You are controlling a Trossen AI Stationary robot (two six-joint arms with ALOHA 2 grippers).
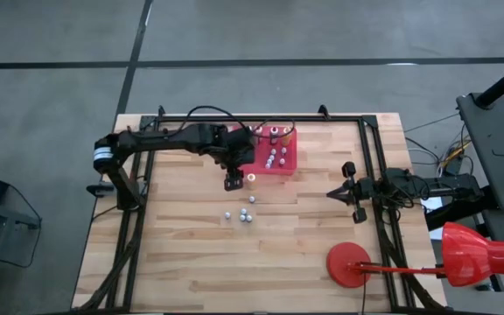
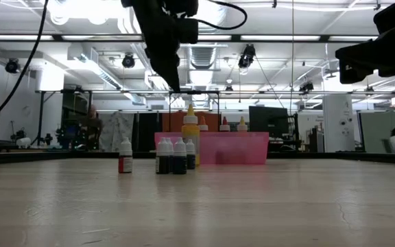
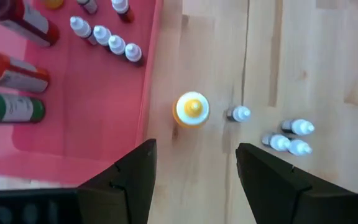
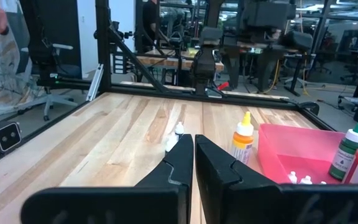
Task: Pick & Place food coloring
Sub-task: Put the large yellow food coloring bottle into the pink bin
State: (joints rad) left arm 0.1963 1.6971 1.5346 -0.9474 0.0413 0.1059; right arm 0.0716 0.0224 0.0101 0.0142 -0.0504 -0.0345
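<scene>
The robot's left gripper will close on the upper part (image 1: 251, 178) (image 3: 192, 110) of the orange food coloring bottle, under the bottle's yellow cap, next to the pink tray.
An orange food coloring bottle (image 3: 191, 110) with a yellow cap stands upright on the wood table, just outside the pink tray (image 3: 92, 130). Several small white-capped bottles (image 3: 291, 137) stand on the table on its near side, one (image 3: 238, 114) close beside it. More small bottles (image 3: 107, 37) and taller red and green ones (image 3: 11, 107) stand in the tray. My left gripper (image 3: 196, 148) hangs open above the table, slanting down, a little short of the orange bottle (image 1: 252, 178), with nothing between its fingers. My right gripper (image 4: 193, 155) is shut and waits level at the table's right side (image 1: 332, 194).
The pink tray (image 1: 274, 150) sits at the table's far middle. A red disc-shaped stand (image 1: 348, 262) lies at the near right corner. Black frame rails (image 1: 370, 166) run along the table's edges. Bare wood (image 1: 191, 262) spreads across the near half.
</scene>
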